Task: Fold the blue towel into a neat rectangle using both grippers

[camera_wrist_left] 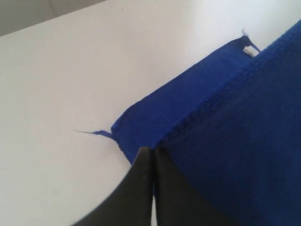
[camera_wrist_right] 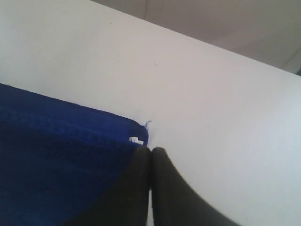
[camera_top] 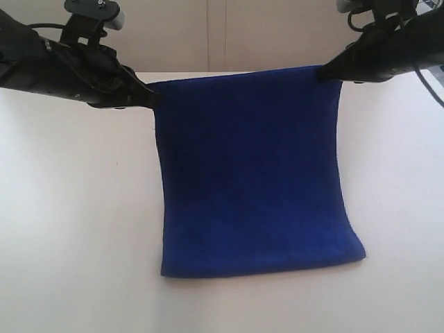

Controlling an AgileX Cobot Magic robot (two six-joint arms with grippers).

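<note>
My right gripper is going to let go of the blue towel's raised corner over the resting layer's corner [camera_top: 291, 119] [camera_wrist_right: 136, 120] by the small white tag. That raised corner is now held above the table.
The blue towel [camera_top: 253, 173] hangs stretched between my two grippers. Its far edge is raised and its near part lies flat on the white table [camera_top: 69, 222]. My left gripper [camera_top: 151, 97] is shut on the towel's raised left corner. My right gripper [camera_top: 326, 73] is shut on the raised right corner. In the left wrist view the black jaws [camera_wrist_left: 153, 150] are pressed together at the towel's hem [camera_wrist_left: 235, 141], and a small white tag [camera_wrist_left: 248, 51] shows at the resting layer's corner. The right wrist view shows the closed jaws [camera_wrist_right: 151, 150] beside the towel [camera_wrist_right: 56, 165] and the tag [camera_wrist_right: 135, 140].
Bare white tabletop lies to the left, to the right [camera_top: 402, 208] and in front of the towel. A pale wall [camera_top: 222, 35] stands behind the table's far edge. A loose blue thread [camera_wrist_left: 94, 133] trails from one lower corner.
</note>
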